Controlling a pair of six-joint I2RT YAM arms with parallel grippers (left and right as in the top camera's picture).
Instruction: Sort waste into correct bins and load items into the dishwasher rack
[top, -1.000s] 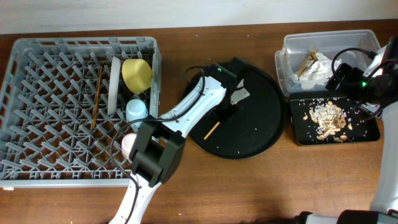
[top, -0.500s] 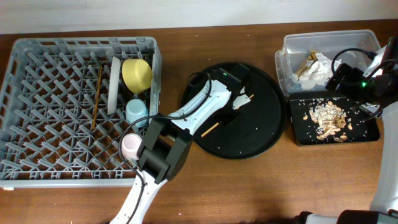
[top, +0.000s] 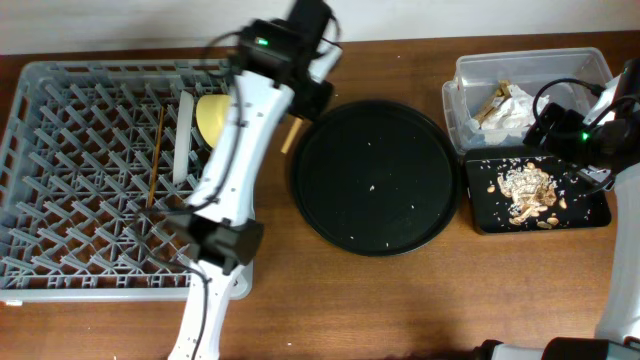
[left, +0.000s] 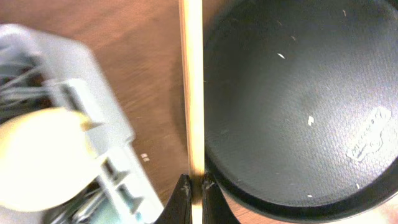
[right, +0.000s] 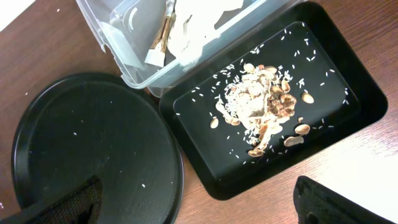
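Note:
The robot's left gripper will release the thin wooden chopstick in the rack (top: 169, 172) between the other chopstick and the pale plate.
My left gripper (left: 194, 184) is shut on a thin wooden chopstick (left: 194, 87), which points straight out over the strip of table between the dishwasher rack (left: 93, 118) and the round black tray (left: 298, 106). From overhead, that gripper (top: 302, 110) hangs by the rack's (top: 60, 75) back right corner with the chopstick (top: 290, 136) below it. In the rack are another chopstick (top: 157, 155), an upright pale plate (top: 183, 135) and a yellow bowl (top: 213, 118). My right gripper (right: 199, 211) stands open and empty beside the bins.
The clear tub (top: 470, 75) holds crumpled napkins (top: 505, 105). The black rectangular tray (top: 600, 215) in front of it holds brown food scraps (top: 525, 188) and rice grains. The round tray (top: 375, 180) carries only small white specks. My left arm crosses the rack's right side.
My left gripper shut on the chopstick lying on the round tray, lifted it off and swung up and left to the rack's back right corner. The right arm has stayed still.

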